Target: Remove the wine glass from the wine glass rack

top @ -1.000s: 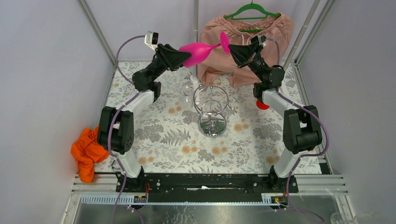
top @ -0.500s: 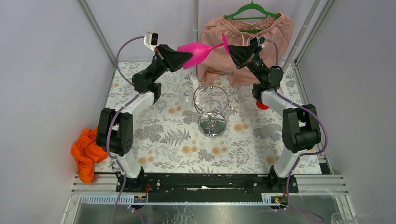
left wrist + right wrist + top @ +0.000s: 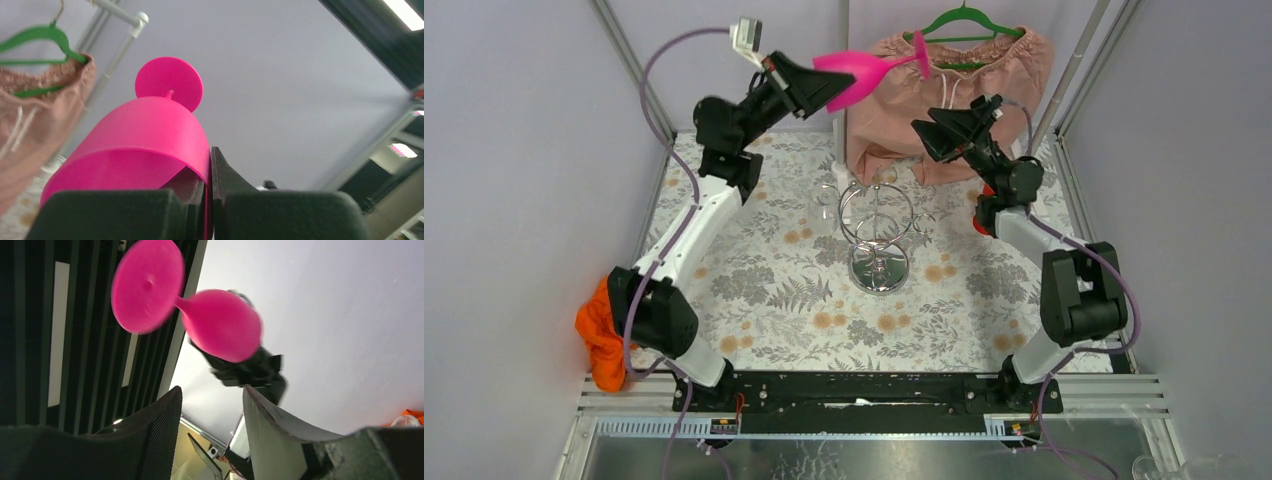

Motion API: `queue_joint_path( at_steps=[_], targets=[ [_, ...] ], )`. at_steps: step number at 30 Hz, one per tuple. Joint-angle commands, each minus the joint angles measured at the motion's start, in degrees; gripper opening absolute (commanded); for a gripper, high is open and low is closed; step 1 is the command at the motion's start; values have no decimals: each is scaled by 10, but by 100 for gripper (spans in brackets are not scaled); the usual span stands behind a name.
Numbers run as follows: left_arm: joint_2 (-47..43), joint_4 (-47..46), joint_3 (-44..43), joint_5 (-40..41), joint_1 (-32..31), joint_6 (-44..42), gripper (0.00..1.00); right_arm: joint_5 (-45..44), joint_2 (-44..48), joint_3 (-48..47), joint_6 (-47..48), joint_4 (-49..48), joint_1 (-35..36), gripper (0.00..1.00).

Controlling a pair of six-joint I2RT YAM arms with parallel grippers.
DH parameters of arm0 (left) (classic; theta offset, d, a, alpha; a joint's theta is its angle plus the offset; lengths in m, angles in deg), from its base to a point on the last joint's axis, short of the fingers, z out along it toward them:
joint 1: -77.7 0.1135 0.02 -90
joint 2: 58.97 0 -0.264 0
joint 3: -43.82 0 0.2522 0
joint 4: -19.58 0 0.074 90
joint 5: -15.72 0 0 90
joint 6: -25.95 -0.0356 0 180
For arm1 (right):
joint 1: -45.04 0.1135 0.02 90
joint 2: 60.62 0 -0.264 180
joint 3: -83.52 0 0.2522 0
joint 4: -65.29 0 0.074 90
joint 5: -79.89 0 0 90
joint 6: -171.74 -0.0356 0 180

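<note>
My left gripper is going to let go of the pink wine glass on the flowered table (image 3: 936, 298) beside the round chrome base of the rack.
A pink wine glass (image 3: 864, 68) lies on its side high in the air, foot pointing right. My left gripper (image 3: 822, 88) is shut on the rim of its bowl; in the left wrist view the bowl wall (image 3: 145, 135) is pinched between the left gripper's (image 3: 210, 200) fingers. My right gripper (image 3: 921, 130) hangs open below and right of the glass, apart from it. In the right wrist view the glass (image 3: 220, 325) floats above the right gripper's (image 3: 212, 395) spread fingers. The chrome wine glass rack (image 3: 879, 268) stands mid-table below.
A tan garment (image 3: 984, 75) on a green hanger hangs at the back, just behind the glass's foot. A vertical pole (image 3: 844, 40) stands behind the glass. An orange cloth (image 3: 604, 330) lies at the left edge. A small red object (image 3: 984, 225) sits by the right arm.
My right gripper let go of the glass's foot, opened and dropped lower. My left arm raised the glass higher and toward the back.
</note>
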Motion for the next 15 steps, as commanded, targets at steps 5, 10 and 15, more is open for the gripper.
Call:
queue_joint_path(
  at_steps=[5, 10, 15],
  targets=[
    [5, 499, -227, 89, -83, -313, 0, 82, 203, 45, 194, 209, -58, 55],
    [70, 661, -341, 162, -141, -391, 0, -13, 340, -59, 559, 734, -63, 56],
    [141, 768, -453, 224, -196, -440, 0, -292, 438, -149, 769, 1039, -63, 60]
  ],
)
